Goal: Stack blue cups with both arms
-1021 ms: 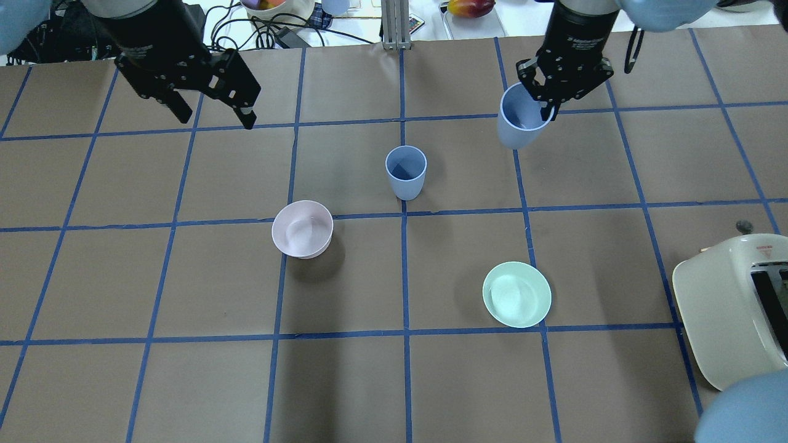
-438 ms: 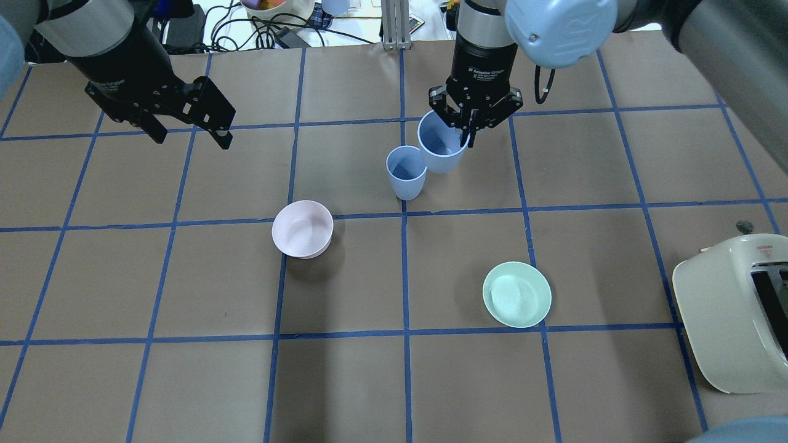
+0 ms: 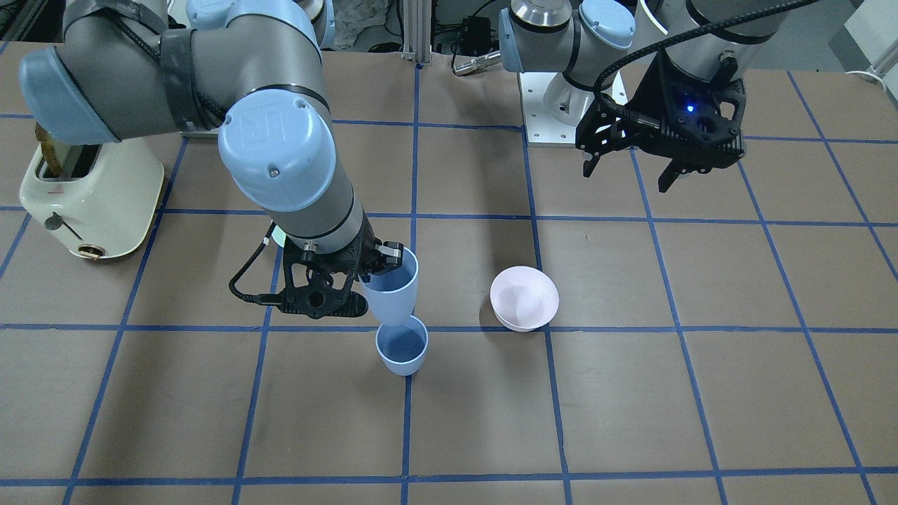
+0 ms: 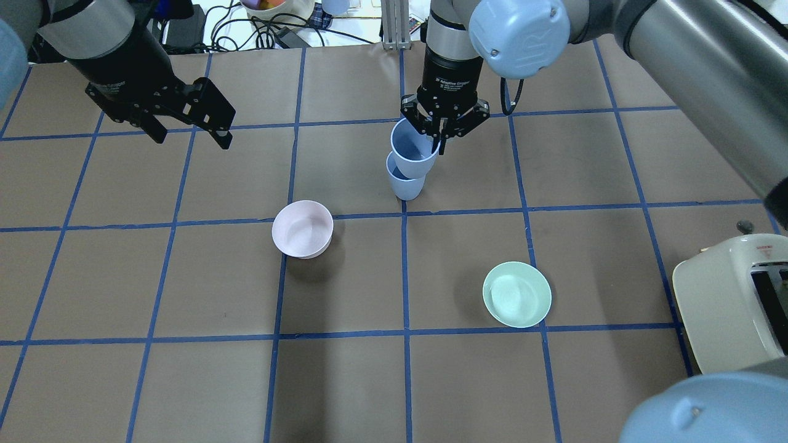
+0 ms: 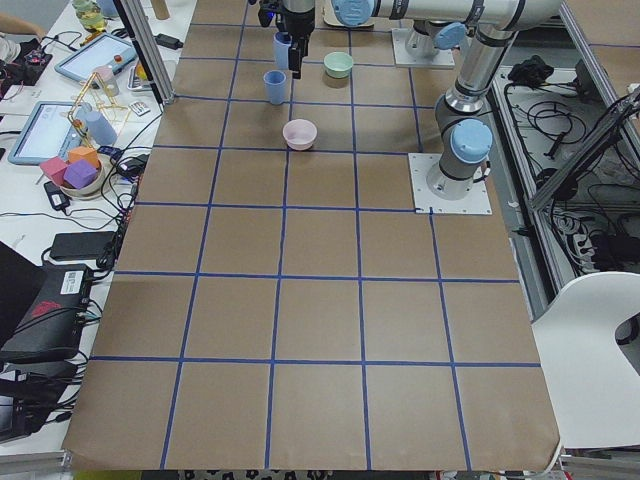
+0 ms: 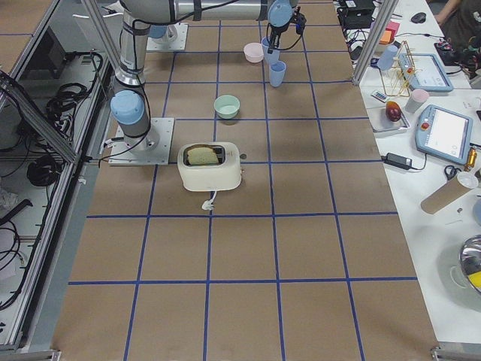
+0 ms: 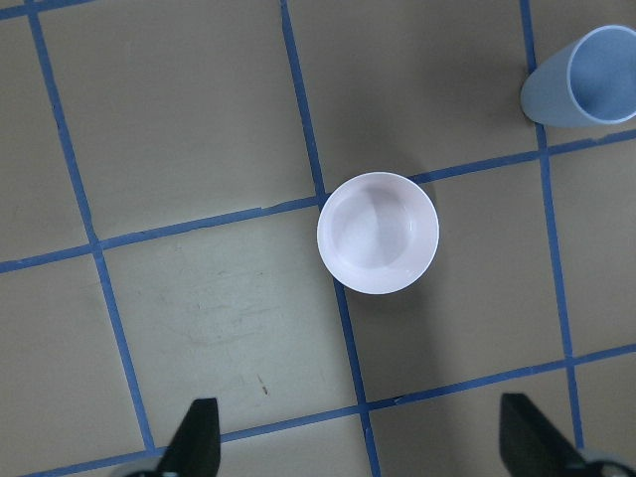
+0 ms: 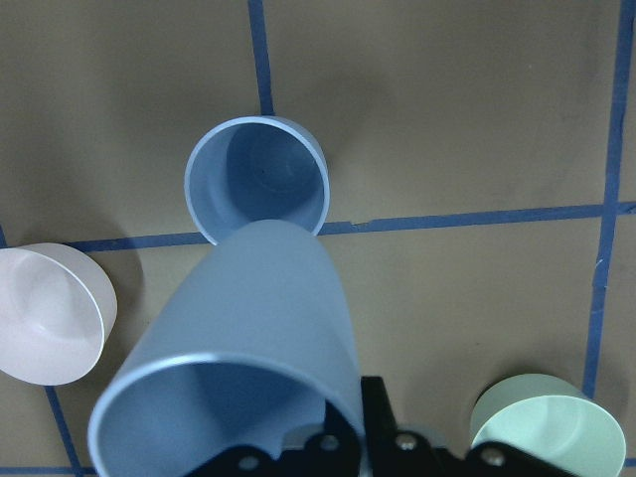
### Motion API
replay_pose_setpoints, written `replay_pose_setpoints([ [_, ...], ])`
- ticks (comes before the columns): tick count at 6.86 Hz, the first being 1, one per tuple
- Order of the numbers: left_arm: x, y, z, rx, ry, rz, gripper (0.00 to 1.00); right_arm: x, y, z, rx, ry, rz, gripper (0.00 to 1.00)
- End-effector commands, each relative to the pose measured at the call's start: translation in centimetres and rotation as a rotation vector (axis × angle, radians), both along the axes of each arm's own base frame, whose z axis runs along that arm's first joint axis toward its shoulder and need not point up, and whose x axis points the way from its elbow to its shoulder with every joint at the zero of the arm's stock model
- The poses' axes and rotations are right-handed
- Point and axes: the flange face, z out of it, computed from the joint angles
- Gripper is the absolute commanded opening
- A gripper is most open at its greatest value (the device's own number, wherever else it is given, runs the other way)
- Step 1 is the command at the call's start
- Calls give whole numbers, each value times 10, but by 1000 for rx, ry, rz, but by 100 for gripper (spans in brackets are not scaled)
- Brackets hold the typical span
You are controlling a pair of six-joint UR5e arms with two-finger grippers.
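Next, I release the blue cup in my right gripper inside the upright blue cup (image 3: 401,340) (image 8: 258,177) near the middle of the table. The held cup hangs tilted at that cup's rim.
One blue cup (image 4: 406,186) stands upright near the table's middle; it also shows in the front view (image 3: 401,348) and the right wrist view (image 8: 256,179). My right gripper (image 4: 440,129) is shut on the rim of the second blue cup (image 4: 414,152), pinching its wall. That cup hangs tilted, its base at the standing cup's rim (image 3: 393,294), (image 8: 258,338). My left gripper (image 4: 192,139) is open and empty, high over the table's far left, well away from the cups (image 3: 626,175).
A pale pink bowl (image 4: 302,229) sits left of the cups and below my left wrist camera (image 7: 378,234). A mint-green bowl (image 4: 516,294) sits nearer on the right. A cream toaster (image 4: 732,307) stands at the right edge.
My right gripper has carried its blue cup leftwards, from the far right to over the standing cup. My left gripper drew back to the left, then stayed still.
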Motion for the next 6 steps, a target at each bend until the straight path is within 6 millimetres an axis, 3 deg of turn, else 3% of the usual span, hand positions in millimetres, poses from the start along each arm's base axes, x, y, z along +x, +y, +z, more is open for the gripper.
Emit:
replay_pose_setpoints([
  [1,0,0,0,-1,0,0,100,6,-19,-13,13,7,-35,0],
  [6,0,0,-1,1,-1,0,100,9,-28,-33,22,10,-35,0],
])
